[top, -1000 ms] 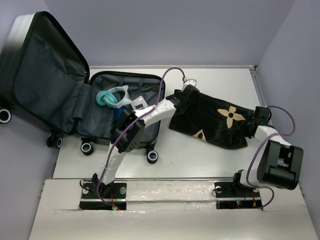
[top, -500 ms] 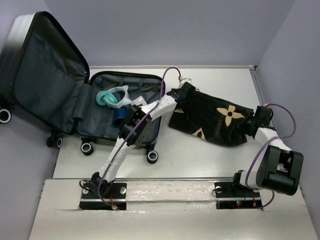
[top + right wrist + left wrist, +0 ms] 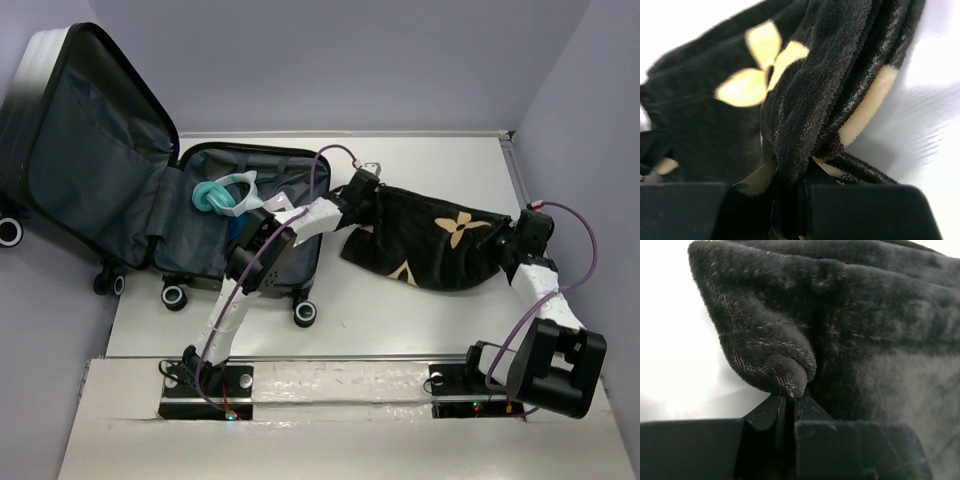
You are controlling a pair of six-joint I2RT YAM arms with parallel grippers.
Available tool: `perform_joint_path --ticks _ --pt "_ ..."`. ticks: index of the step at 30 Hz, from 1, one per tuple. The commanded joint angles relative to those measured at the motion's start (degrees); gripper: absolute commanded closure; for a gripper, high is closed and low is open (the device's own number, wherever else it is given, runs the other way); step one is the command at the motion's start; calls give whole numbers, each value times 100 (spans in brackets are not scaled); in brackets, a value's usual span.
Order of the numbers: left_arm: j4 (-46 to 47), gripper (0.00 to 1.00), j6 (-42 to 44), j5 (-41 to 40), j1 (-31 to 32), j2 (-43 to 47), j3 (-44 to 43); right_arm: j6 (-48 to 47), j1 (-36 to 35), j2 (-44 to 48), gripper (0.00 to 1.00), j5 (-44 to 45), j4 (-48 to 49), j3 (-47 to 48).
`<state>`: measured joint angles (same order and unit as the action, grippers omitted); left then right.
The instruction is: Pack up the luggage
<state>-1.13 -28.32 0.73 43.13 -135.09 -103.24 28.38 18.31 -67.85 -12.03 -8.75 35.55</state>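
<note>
I should have my right gripper release the black plush cloth over the teal and white item (image 3: 238, 212) in the lower half of the luggage.
The luggage (image 3: 195, 245) lies open at the table's left, its lid (image 3: 90, 150) propped up and showing dark grey lining. A black plush cloth (image 3: 430, 240) with tan flower motifs lies to its right, stretched between both arms. My left gripper (image 3: 362, 190) is at the cloth's left corner; the left wrist view shows that gripper (image 3: 789, 402) shut on a fold of the cloth (image 3: 865, 340). My right gripper (image 3: 520, 238) is at the cloth's right end; in the right wrist view it (image 3: 790, 182) is shut on the bunched cloth (image 3: 810, 90).
A teal and white item (image 3: 225, 195) and a blue object (image 3: 238, 228) lie inside the luggage's lower half. The luggage's wheels (image 3: 305, 312) stick out toward the near edge. Purple walls close in the table at the back and on the right (image 3: 580, 150).
The left gripper has closed on the cloth's left corner. The right arm has risen with its end, and the cloth now hangs tauter between them.
</note>
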Motion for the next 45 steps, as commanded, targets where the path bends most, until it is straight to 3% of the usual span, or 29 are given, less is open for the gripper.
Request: perform_joint_path --ticks 1,9,12,16,20,23,24,28,32,36,40,42,43,44,45 --pt "69 94 -43 393 125 1305 375 62 -72 509 93 -615 -2 118" --pt "-133 94 -122 867 -243 3039 103 27 -398 1467 93 -888 -1013 1400" --pt "-737 94 71 719 -612 3680 -142 175 -626 1574 93 -1274 -1199 2049" --pt "-1248 94 151 718 -1183 4112 -267 579 -1722 1215 93 -988 -901 2648" --pt "-1803 94 414 323 -2366 4929 424 800 -3635 257 93 -371 -218 3194" --pt "-1821 94 467 173 -3151 5421 971 976 -4351 -788 93 -142 275 3772" --pt "-1786 94 406 182 -3693 5527 1364 985 -4579 -1086 93 -54 330 3984" --pt "-1443 94 362 -125 -4741 5748 2123 985 -5441 -3157 93 -141 357 5398" --pt "-1075 94 432 -214 -5288 5432 2685 968 -5838 -4477 93 -80 409 6366" --pt "-767 94 476 -231 -5342 5010 3064 766 -5979 -5271 93 -54 331 6851" --pt "-713 92 494 -459 -5350 4860 3065 520 -6032 -5370 88 201 252 6737" --pt "-827 63 564 -626 -5350 4869 3003 379 -6084 -5440 63 297 -265 6912" --pt "-897 44 590 -644 -5342 4904 2959 161 -6084 -5518 51 376 -520 7026" --pt "-907 19 608 -618 -5342 5043 2950 46 -6084 -5519 33 621 -896 7210" --pt "-916 12 651 -592 -5307 5158 2941 -68 -6084 -5493 24 754 -996 7246"
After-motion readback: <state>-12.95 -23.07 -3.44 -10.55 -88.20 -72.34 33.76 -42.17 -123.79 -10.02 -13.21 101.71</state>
